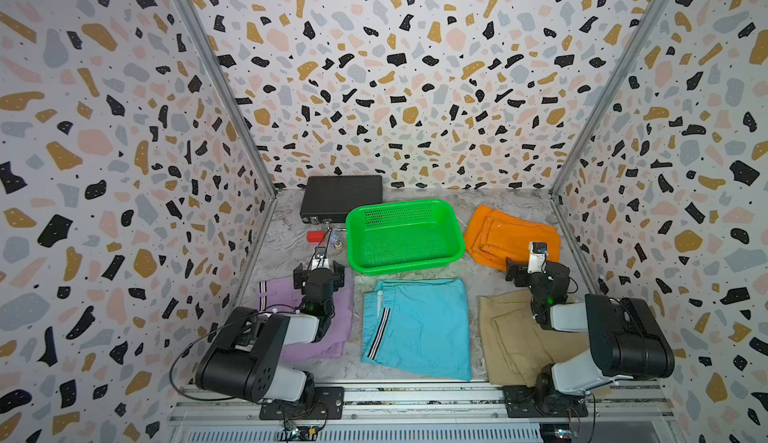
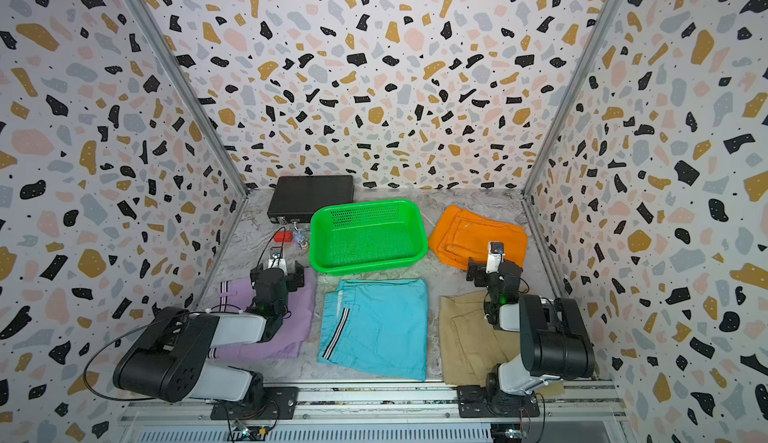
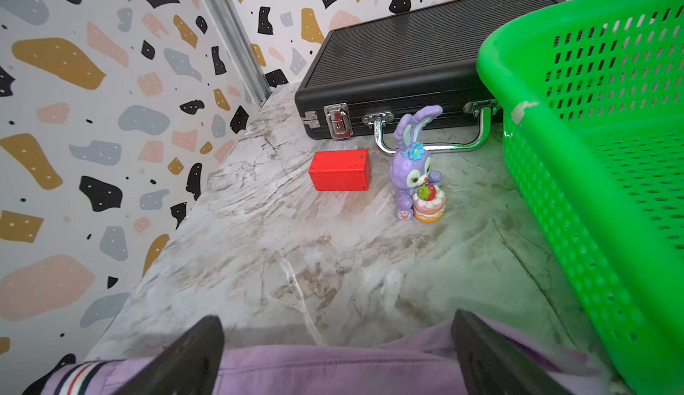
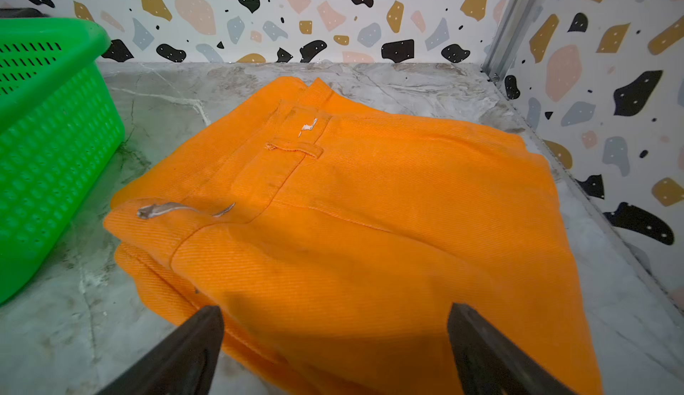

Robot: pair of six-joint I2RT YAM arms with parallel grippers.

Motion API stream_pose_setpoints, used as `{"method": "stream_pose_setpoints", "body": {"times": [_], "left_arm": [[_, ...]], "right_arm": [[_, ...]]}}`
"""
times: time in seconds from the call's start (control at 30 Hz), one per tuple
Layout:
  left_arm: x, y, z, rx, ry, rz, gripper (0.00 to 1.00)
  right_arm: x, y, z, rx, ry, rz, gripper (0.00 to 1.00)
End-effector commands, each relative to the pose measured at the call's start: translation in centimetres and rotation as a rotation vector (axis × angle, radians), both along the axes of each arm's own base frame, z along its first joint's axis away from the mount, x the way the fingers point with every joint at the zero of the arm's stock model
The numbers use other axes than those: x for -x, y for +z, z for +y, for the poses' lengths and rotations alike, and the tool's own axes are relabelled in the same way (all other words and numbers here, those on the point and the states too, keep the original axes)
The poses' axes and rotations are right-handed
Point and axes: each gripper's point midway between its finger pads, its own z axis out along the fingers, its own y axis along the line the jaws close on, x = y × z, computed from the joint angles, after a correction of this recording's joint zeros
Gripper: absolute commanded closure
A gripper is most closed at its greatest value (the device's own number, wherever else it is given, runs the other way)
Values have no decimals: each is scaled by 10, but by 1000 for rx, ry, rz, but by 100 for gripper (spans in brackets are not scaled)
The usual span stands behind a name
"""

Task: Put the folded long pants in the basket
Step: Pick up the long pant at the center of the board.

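My right gripper is to go to the cyan pants next and close on their side edge (image 1: 466, 309) facing the khaki pants.
The empty green basket (image 1: 403, 241) (image 3: 592, 152) (image 4: 48, 145) stands mid-table. Folded long pants lie flat around it: orange (image 1: 498, 233) (image 4: 370, 208) at its right, lilac with striped trim (image 1: 338, 316) (image 3: 333, 371) at front left, cyan with a black-white stripe (image 1: 419, 328) in front, khaki (image 1: 511, 337) at front right. My left gripper (image 3: 335, 322) hangs open above the lilac pants' far edge, nothing between its fingers. My right gripper (image 4: 335, 311) is open over the near edge of the orange pants, not gripping them.
A black case (image 1: 340, 198) (image 3: 407, 59) lies behind the basket at back left. A red block (image 3: 339, 170) and a purple rabbit toy (image 3: 414, 167) stand before it. Patterned walls close in both sides and the back.
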Motion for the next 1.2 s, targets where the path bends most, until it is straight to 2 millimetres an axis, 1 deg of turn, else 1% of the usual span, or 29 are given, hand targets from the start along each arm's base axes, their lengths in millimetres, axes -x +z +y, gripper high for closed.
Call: {"method": "stream_pose_setpoints", "body": {"times": [0.0,0.33,0.43,0.67,0.73,0.77,0.8,0.83,0.87,0.9,0.93,0.97,1.0,1.07,1.1,1.13,1.17], "left_arm": [[-6,13,-1,20,7,-52,0],[-7,12,2,30,9,-47,0],[-11,10,9,82,10,-30,0],[-7,11,11,71,29,-33,0],[-5,18,4,35,20,-50,0],[-2,19,1,28,14,-58,0],[1,22,0,24,8,-79,0],[1,30,2,6,26,-111,0],[2,49,9,-44,118,-139,0],[3,66,10,-80,183,-119,0],[1,80,8,-83,193,-85,0],[0,94,5,-44,196,-37,0],[-2,105,3,-10,190,-14,0],[-6,118,-10,25,116,16,0],[-5,122,-15,26,77,43,0],[0,122,-15,35,77,66,0],[7,123,-10,37,102,80,0]], "right_arm": [[0,3,2,-7,5,-16,0],[0,3,4,-1,6,-12,0],[0,2,4,3,2,-9,0],[-2,1,3,18,-11,7,0],[-2,4,2,21,-22,-3,0],[-2,6,-5,31,-74,2,0],[-2,8,-9,38,-103,30,0],[-7,13,-8,38,-96,67,0],[-13,18,-9,38,-99,139,0],[-17,21,-14,21,-139,235,0],[-23,33,-21,-36,-212,275,0],[-32,46,-17,-93,-213,304,0],[-42,59,0,-172,-139,304,0],[-50,79,31,-336,-21,327,0],[-48,81,44,-415,6,373,0],[-44,80,56,-476,30,416,0],[-39,79,70,-533,65,463,0]]}}
